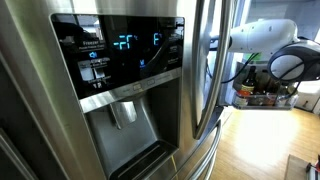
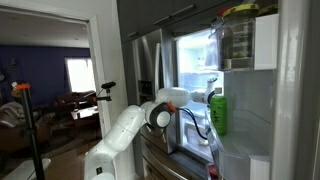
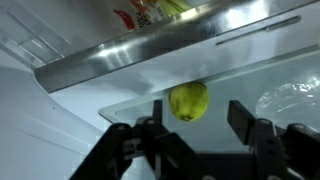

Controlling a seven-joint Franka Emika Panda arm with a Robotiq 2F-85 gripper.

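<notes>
The yellow-green round fruit is just past the open fingers of my gripper, so I should reach farther and close around the fruit's middle (image 3: pixel 188 101) before I lift it.
In the wrist view my gripper (image 3: pixel 200 125) is open, with its two black fingers spread wide. A yellow-green round fruit (image 3: pixel 188 101) lies just beyond the fingertips, nearer the left finger, against a glass shelf (image 3: pixel 230 85) with a metal front trim. The fingers do not touch the fruit. In an exterior view my white arm (image 2: pixel 160 115) reaches into the open, lit refrigerator (image 2: pixel 195 60). In an exterior view the arm (image 1: pixel 265 35) passes behind the steel door, and the gripper is hidden there.
A steel door with a lit dispenser panel (image 1: pixel 120 50) and a long handle (image 1: pixel 205 70) fills an exterior view. The open door's shelf holds a green bottle (image 2: pixel 218 115) and a clear jar (image 2: pixel 238 40). Crumpled clear plastic (image 3: pixel 290 100) lies on the shelf to the right.
</notes>
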